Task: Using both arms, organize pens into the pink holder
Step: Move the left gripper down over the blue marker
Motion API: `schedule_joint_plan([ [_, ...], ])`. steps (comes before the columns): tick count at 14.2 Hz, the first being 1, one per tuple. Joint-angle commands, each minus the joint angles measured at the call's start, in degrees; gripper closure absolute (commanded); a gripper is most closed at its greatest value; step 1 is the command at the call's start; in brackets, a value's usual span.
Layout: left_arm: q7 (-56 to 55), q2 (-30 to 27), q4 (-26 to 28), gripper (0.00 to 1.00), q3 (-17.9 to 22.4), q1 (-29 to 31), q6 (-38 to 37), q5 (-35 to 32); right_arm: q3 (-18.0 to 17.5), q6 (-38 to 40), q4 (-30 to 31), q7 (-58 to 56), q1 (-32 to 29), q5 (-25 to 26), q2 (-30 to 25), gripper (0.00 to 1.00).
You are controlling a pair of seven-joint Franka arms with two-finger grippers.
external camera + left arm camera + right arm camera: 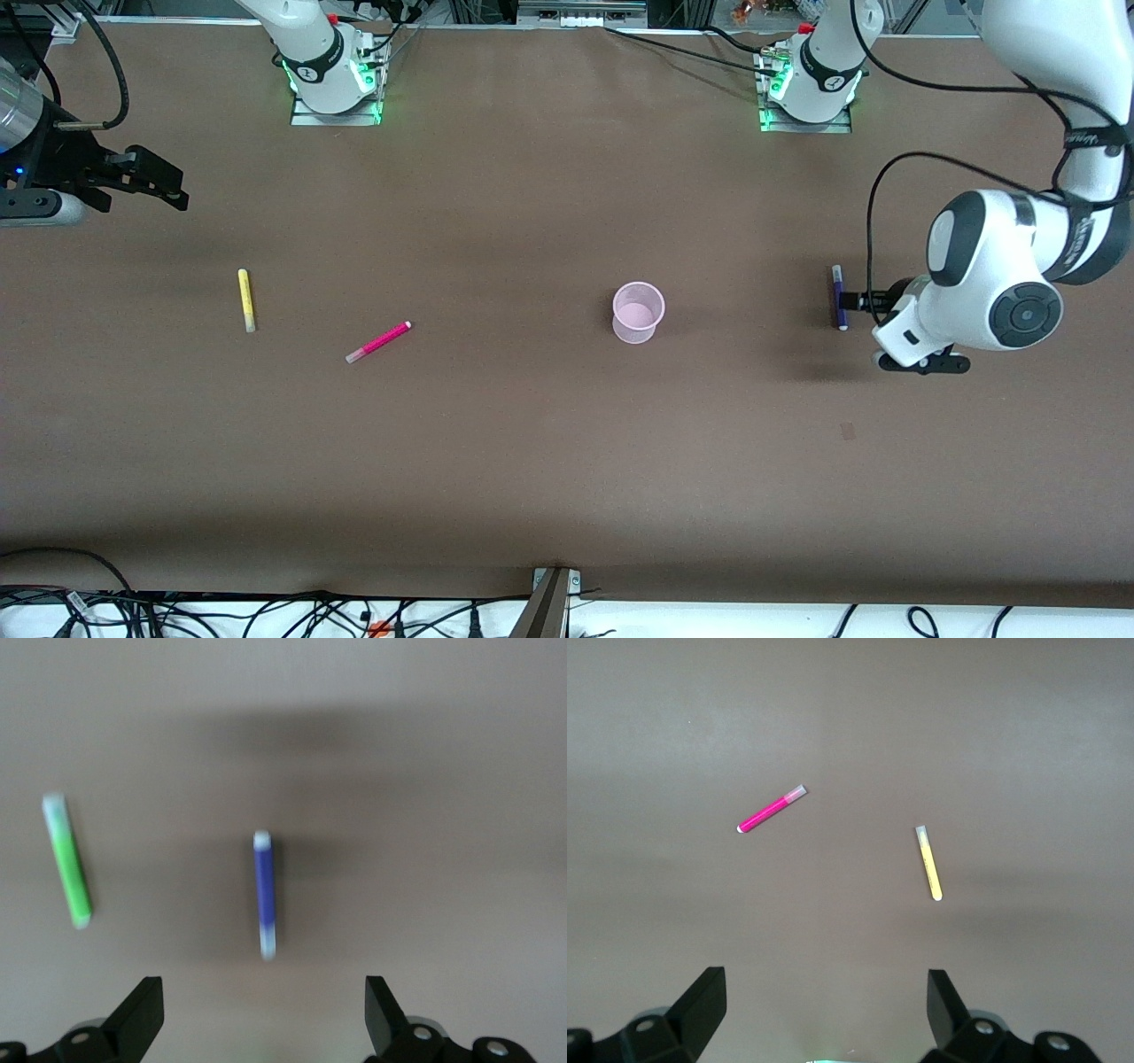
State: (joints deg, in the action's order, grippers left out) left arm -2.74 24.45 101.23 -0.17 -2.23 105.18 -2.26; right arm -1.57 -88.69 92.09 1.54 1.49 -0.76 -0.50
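Note:
The robot's left gripper needs to next grab the purple pen by the middle of its body [840, 299] [266, 889], between the pen's white end and its pale end.
The pink holder [638, 310] stands upright mid-table. A yellow pen [246, 299] and a magenta pen [378, 342] lie toward the right arm's end; both show in the right wrist view, the magenta pen [772, 809] and the yellow pen [928, 863]. A purple pen [837, 297] lies toward the left arm's end. My left gripper [864, 301] hovers open just over it. The left wrist view shows the purple pen [265, 895] between the open left gripper [264, 1019] fingers' line and a green pen [68, 859] beside it. The green pen is hidden in the front view. My right gripper [164, 182] is open and empty, in the air [827, 1010].
The brown table [532, 461] carries only the pens and the holder. The arm bases [335, 80] stand along its edge farthest from the front camera. Cables hang past the table's nearest edge.

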Motion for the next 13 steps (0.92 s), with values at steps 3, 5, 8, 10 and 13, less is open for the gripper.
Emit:
schedule_joint_plan([
  [3, 1.2, -3.9, 15.9, 0.0, -0.3, 1.2, 22.5, -1.1, -0.3, 0.5, -1.0, 0.0, -0.4, 0.6, 0.2, 0.0],
  [5, 1.2, -5.7, 23.6, 0.0, -0.3, 1.3, 33.6, -3.9, -0.3, 0.5, -1.0, 0.0, -0.4, 0.6, 0.2, 0.0],
  [8, 1.2, -7.0, 29.4, 0.0, -0.4, 2.6, 39.3, -4.9, -0.2, 0.5, -1.0, 0.0, -0.4, 0.6, 0.2, 0.0],
  [10, 1.2, -6.4, 29.5, 0.0, -0.3, 2.6, 39.5, -4.9, -0.2, 0.5, -1.0, 0.0, -0.4, 0.6, 0.2, 0.0],
  [13, 1.2, -4.2, 29.5, 0.09, -0.4, 2.5, 39.6, -4.9, -0.2, 0.3, -1.0, 0.0, -0.4, 0.6, 0.2, 0.0],
])
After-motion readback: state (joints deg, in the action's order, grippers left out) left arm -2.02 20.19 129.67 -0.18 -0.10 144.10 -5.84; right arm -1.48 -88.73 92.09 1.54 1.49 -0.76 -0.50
